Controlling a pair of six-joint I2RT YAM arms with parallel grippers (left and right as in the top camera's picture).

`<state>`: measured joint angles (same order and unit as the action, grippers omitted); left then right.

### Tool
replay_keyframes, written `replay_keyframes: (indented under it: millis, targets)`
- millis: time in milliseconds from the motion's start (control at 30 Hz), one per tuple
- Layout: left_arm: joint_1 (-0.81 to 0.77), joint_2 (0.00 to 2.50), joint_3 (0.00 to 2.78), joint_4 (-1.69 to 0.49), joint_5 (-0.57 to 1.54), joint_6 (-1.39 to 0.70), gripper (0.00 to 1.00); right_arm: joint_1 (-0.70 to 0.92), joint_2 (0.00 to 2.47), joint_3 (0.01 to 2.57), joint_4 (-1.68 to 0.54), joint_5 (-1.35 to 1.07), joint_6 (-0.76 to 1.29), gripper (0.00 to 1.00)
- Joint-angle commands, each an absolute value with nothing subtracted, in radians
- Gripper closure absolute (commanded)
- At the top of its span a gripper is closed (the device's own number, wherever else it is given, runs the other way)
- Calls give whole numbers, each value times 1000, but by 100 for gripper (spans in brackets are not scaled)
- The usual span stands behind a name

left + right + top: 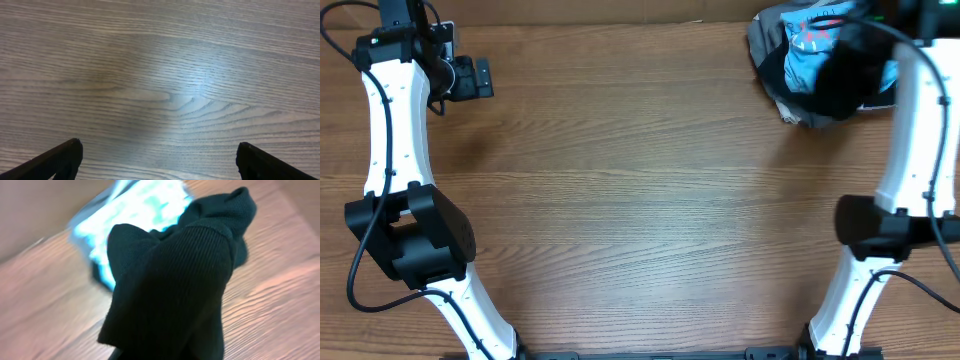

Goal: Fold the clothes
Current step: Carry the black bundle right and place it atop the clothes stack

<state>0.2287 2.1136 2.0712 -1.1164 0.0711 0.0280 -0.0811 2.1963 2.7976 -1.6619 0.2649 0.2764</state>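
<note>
My right gripper is going to let go of the black garment on top of the light-blue shirt (pixel 863 38) (pixel 152 207) by the back edge of the table.
The black garment (pixel 842 72) hangs from my right gripper at the table's far right, above a pile with a light-blue shirt (pixel 810 38) and a grey garment (pixel 766 42). In the right wrist view the black garment (pixel 175 290) fills the middle, rising up to the camera and hiding my right fingers. My right gripper (pixel 868 40) sits over the pile and appears shut on the black fabric. My left gripper (pixel 470 78) is at the far left of the table. It is open and empty over bare wood (pixel 159 150).
The wooden table (pixel 640 200) stretches between the two arms. The light-blue shirt also shows in the right wrist view (pixel 145 210), behind the black fabric. The table's back edge runs close behind the pile.
</note>
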Motion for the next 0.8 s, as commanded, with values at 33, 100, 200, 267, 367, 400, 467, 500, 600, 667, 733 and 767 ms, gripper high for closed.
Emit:
replay_keyframes:
  millis: [33,100,200,267,367,400,467,500,600,667,733,767]
  targets:
    - [222,2120,2090,-1098,79,18,0,-200,2168,2832,-1598,232,256,96]
    - [222,2120,2090,-1090,79,14,0,-227,2172,2826,-1557,231,252,96]
    - [222,2120,2090,-1076,80,-9,0,-247,2172,2794,-1477,234,230,96]
    - [221,2120,2090,-1070,79,-9,0,-249,2172,2767,-1434,234,210,96]
    - [220,2120,2090,-1065,79,-9,0,-249,2173,2701,-1364,247,179,96]
    - [220,2120,2090,-1064,79,-9,0,-249,2174,2674,-1338,252,173,96]
    - [220,2120,2090,-1060,79,-8,0,-249,2176,2622,-1278,270,151,96]
    - [220,2120,2090,-1057,79,-8,0,-249,2178,2600,-1252,283,147,96]
    - [220,2120,2090,-1052,78,-7,0,-249,2196,2556,-1176,340,88,96]
    - [220,2120,2090,-1047,78,-7,0,-249,2212,2552,-1144,373,31,96]
    - [220,2120,2090,-1039,78,-7,0,-249,2226,2552,-1111,385,-41,96]
    - [220,2120,2090,-1034,78,-7,0,-249,2232,2552,-1092,384,-73,96]
